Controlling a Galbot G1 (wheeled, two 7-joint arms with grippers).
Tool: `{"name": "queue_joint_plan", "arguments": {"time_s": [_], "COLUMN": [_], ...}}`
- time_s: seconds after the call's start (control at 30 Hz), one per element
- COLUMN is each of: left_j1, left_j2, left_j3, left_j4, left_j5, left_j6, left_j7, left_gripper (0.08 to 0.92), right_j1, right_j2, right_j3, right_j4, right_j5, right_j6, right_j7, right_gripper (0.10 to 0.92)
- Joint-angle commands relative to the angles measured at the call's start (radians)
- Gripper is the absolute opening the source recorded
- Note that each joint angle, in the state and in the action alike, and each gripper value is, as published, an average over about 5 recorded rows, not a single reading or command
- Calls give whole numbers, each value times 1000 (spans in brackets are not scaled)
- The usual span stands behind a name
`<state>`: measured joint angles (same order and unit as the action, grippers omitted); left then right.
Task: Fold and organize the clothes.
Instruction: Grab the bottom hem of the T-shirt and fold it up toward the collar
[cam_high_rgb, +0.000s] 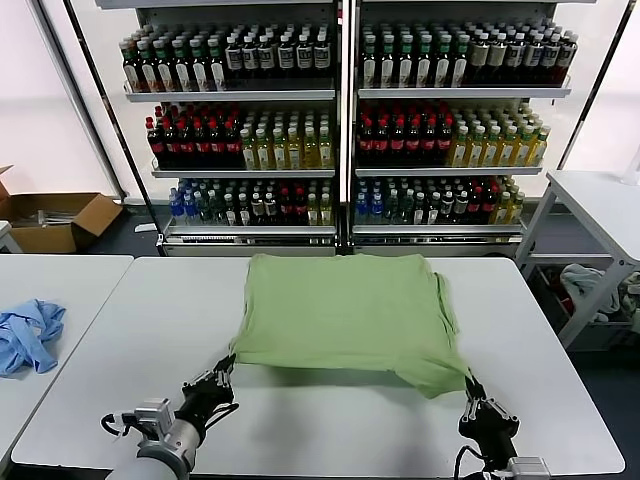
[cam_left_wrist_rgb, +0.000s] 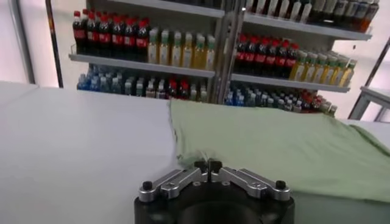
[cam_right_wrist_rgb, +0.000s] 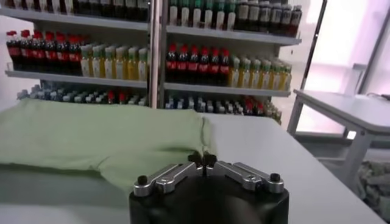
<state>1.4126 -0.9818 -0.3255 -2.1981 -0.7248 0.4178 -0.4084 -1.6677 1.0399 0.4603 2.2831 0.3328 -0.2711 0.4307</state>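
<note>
The robot's right gripper should release the shirt's near corner on the shirt's side edge (cam_high_rgb: 430, 288) (cam_right_wrist_rgb: 201, 124), just short of the shirt's far corner.
The light green shirt (cam_high_rgb: 345, 305) lies spread on the white table (cam_high_rgb: 120, 330), plain side up. Its collar, buttons and checkered graphic are hidden. My left gripper (cam_high_rgb: 228, 362) is shut on the shirt's near left corner. My right gripper (cam_high_rgb: 468, 385) is shut on the near right corner. The near edge hangs lifted a little above the table, with a shadow under it. In the left wrist view the shut gripper (cam_left_wrist_rgb: 208, 165) pinches a wisp of the green shirt (cam_left_wrist_rgb: 274, 146). In the right wrist view the shut gripper (cam_right_wrist_rgb: 202, 159) pinches the shirt (cam_right_wrist_rgb: 103, 137) at its corner.
A crumpled light blue garment (cam_high_rgb: 28, 333) lies on the table to the left. Shelves of bottles (cam_high_rgb: 340, 120) stand behind the table's far edge. A cardboard box (cam_high_rgb: 55, 220) sits on the floor at the far left. Another table (cam_high_rgb: 600, 205) stands to the right.
</note>
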Motion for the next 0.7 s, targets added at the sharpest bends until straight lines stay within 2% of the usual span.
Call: {"name": "queue_joint_plan", "arguments": {"time_s": [0.03,0.43,0.7], "left_j1": [-92,-315,-461], "left_j2": [4,-50,-97], "left_j3": [7,107,191], "left_j4": [4,134,289], "left_j5": [-6,4,28], "left_j6": [9,55,71], "left_j7": [-6,-61,-71], "left_gripper": [81,81,81], "right_j1": [64,348,469], "right_j2": [-6,-87,-131], "right_j3": [26,-14,-45], "right_j4": [-2,-136,-280], "right_j5": [-9,49,69], "right_j6": [-13,-92,-87], "right_j7": [3,-41,-190], "right_gripper": [107,107,107]}}
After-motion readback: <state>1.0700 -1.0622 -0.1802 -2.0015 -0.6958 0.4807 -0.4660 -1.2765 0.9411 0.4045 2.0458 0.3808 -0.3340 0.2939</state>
